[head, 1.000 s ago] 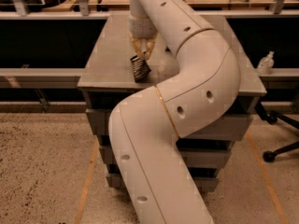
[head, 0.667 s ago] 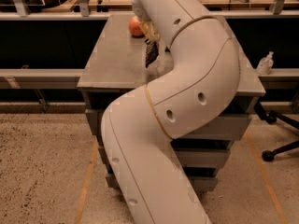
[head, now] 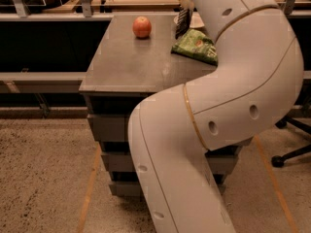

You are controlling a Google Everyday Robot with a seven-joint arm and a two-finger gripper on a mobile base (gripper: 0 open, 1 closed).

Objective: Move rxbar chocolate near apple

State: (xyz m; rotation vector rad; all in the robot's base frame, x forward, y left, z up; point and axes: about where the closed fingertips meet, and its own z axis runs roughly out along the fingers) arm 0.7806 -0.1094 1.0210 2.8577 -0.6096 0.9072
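The robot's gripper should release the rxbar chocolate on the grey table [head: 159,21] between the apple and the white bowl, near the apple.
The rxbar chocolate [head: 182,23], a dark flat bar, hangs upright above the table's back right area. My gripper [head: 185,7] is shut on its top end and is mostly hidden behind my white arm [head: 228,72]. The apple [head: 142,26], round and red-orange, sits on the grey table [head: 131,67] at the back, left of the bar and about an apple-width or two away from it.
A crinkly green chip bag [head: 195,46] lies on the table just in front of and below the bar. A white bowl [head: 197,19] shows partly behind the bar. My arm covers the table's right side. An office chair base [head: 291,157] stands on the floor at right.
My gripper has carried the bar from the table's front middle toward the back and right, above the chip bag. The apple, hidden before, is now uncovered.
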